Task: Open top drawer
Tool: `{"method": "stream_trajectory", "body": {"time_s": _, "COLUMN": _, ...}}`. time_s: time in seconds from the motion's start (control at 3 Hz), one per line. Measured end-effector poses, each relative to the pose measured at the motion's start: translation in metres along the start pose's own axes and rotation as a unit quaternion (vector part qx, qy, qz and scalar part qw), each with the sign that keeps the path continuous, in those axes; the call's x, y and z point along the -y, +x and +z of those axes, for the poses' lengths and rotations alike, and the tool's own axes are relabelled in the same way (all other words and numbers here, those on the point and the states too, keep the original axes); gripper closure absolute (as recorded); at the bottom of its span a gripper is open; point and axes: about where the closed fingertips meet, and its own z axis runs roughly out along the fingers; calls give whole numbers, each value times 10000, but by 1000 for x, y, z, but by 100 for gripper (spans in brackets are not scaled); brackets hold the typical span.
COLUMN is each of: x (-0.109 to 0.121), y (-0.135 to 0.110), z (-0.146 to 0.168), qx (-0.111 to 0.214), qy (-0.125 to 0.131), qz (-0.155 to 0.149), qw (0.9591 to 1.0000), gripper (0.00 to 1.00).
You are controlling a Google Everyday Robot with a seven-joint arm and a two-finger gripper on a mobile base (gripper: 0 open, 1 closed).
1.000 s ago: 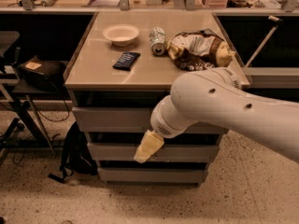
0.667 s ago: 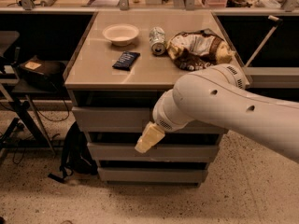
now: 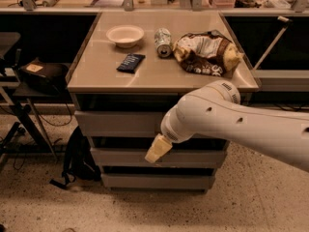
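Next, I close my gripper on the middle of the upper edge (image 3: pixel 163 112) of the top drawer, just below the tabletop, to pull the drawer open.
The top drawer (image 3: pixel 118 122) is the wide grey front panel just under the tabletop, and it looks pushed in. Its right half is hidden behind my white arm (image 3: pixel 231 124). My gripper (image 3: pixel 157 150) shows as a cream-coloured tip in front of the cabinet. It hangs just below the top drawer's lower edge, over the second drawer front (image 3: pixel 120 157). I cannot see whether it touches a drawer front.
On the tabletop (image 3: pixel 96 79) lie a white bowl (image 3: pixel 125 35), a dark packet (image 3: pixel 131 63), a can on its side (image 3: pixel 163 42) and a crumpled chip bag (image 3: pixel 205 52). A black bag (image 3: pixel 77 158) sits on the floor at the cabinet's left. A third drawer front (image 3: pixel 154 181) is lowest.
My arm and gripper have shifted slightly down and toward the cabinet front. The drawers look unchanged.
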Motion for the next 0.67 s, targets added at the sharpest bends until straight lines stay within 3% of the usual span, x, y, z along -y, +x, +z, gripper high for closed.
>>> {"method": "stream_trajectory", "body": {"time_s": 0.33, "x": 35, "y": 39, "z": 57, "qx": -359, "qy": 312, "qz": 412, "qw": 9980, "gripper": 0}}
{"method": "stream_trajectory", "body": {"time_s": 0.67, "x": 35, "y": 39, "z": 57, "qx": -359, "qy": 312, "qz": 412, "qw": 9980, "gripper": 0}}
